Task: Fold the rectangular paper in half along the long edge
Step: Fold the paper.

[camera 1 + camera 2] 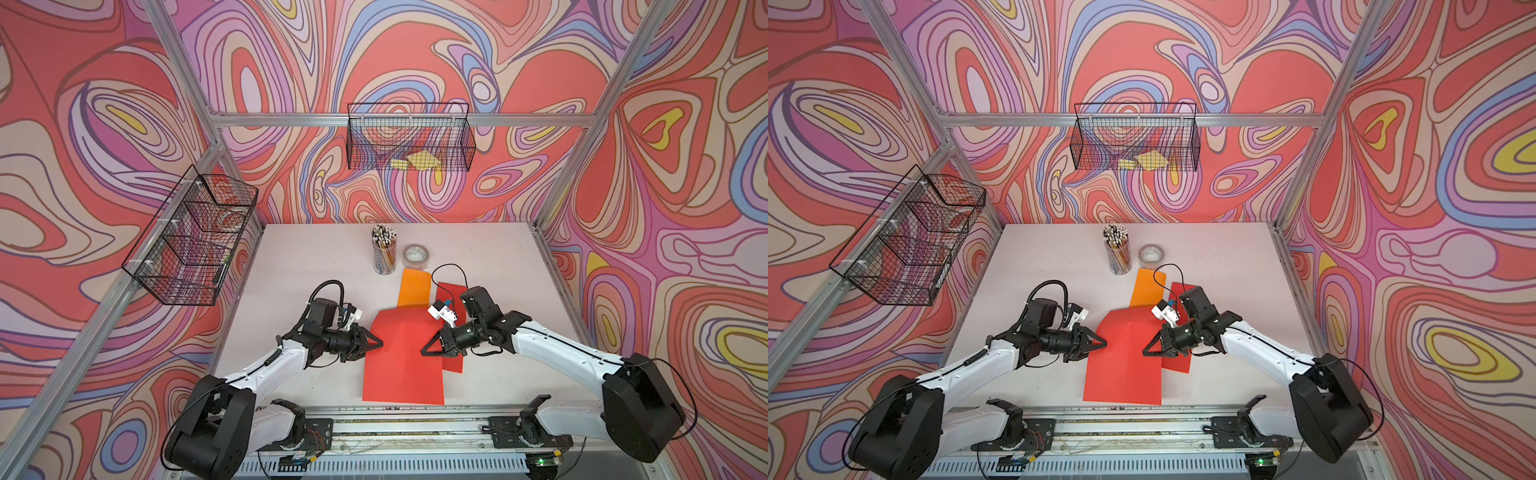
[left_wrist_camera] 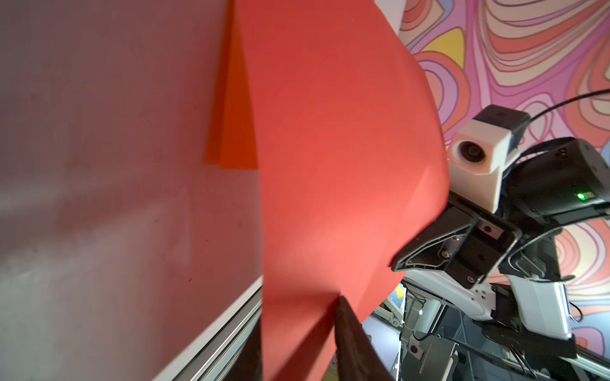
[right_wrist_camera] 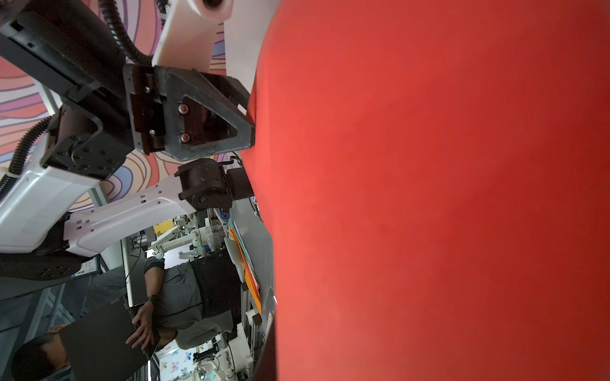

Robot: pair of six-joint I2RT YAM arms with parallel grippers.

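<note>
The red paper bows with its near short edge at the front rail, so the robot's right gripper will take a new grip on the long edge [image 1: 442,369] and move the paper outward, away from the rail.
The red rectangular paper [image 1: 401,365] [image 1: 1123,370] lies mid-table, long edges running front to back, and bows upward between the arms. My right gripper [image 1: 424,353] [image 1: 1145,353] is shut on its right long edge, which is lifted inward off the table. The sheet fills the right half of the right wrist view [image 3: 429,198], where my left arm and its dark gripper show beside it. My left gripper [image 1: 379,343] [image 1: 1104,343] sits at the left long edge. Its jaws stand apart with the raised paper [image 2: 330,165] between them, one finger [image 2: 353,339] on each side.
An orange sheet [image 1: 413,289] and a darker red sheet [image 1: 453,363] lie partly under the paper and the right arm. A pencil cup [image 1: 384,249] and a tape roll [image 1: 415,255] stand behind. Wire baskets [image 1: 409,137] [image 1: 195,237] hang on the walls. A metal rail [image 1: 415,419] runs along the front.
</note>
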